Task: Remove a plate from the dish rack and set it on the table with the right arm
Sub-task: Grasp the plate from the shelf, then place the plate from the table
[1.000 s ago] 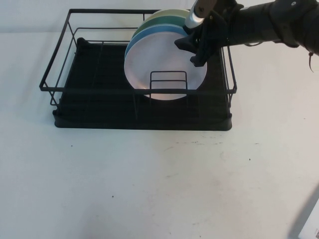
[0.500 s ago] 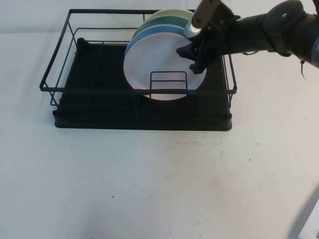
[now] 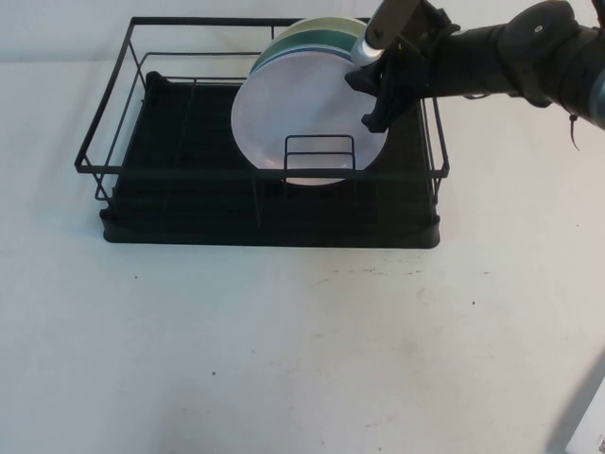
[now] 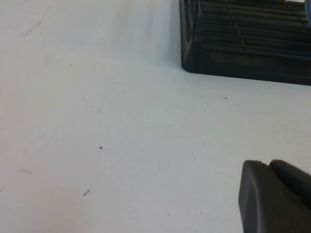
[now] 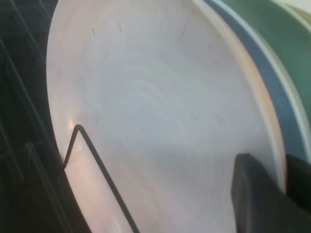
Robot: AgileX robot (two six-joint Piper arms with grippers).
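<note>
My right gripper will let go of the pale pink plate on the white table [image 3: 309, 316] in front of the black dish rack.
The pale pink plate [image 3: 302, 104] stands on edge in the black wire dish rack [image 3: 189, 227], in front of the other plates. My right gripper [image 3: 373, 99] is shut on its upper right rim. In the right wrist view one finger [image 5: 252, 194] lies on the plate's face [image 5: 160, 111] and the other sits behind the rim. The small wire divider [image 3: 319, 156] crosses the plate's lower part. The white table [image 3: 284, 340] lies in front of the rack. My left gripper [image 4: 267, 165] is shut and empty, away from the rack and outside the high view [image 4: 233, 63].
A light blue plate [image 5: 272, 82] and a teal green plate [image 3: 302, 43] stand right behind the pink one, with a pale one [image 3: 326, 23] at the back. The rack's left half holds nothing. The rack's top wire [image 3: 113, 168] runs along the front.
The pink plate has shifted slightly up and left with my right gripper on its rim, now hiding most of the blue plate. The left arm has not moved.
</note>
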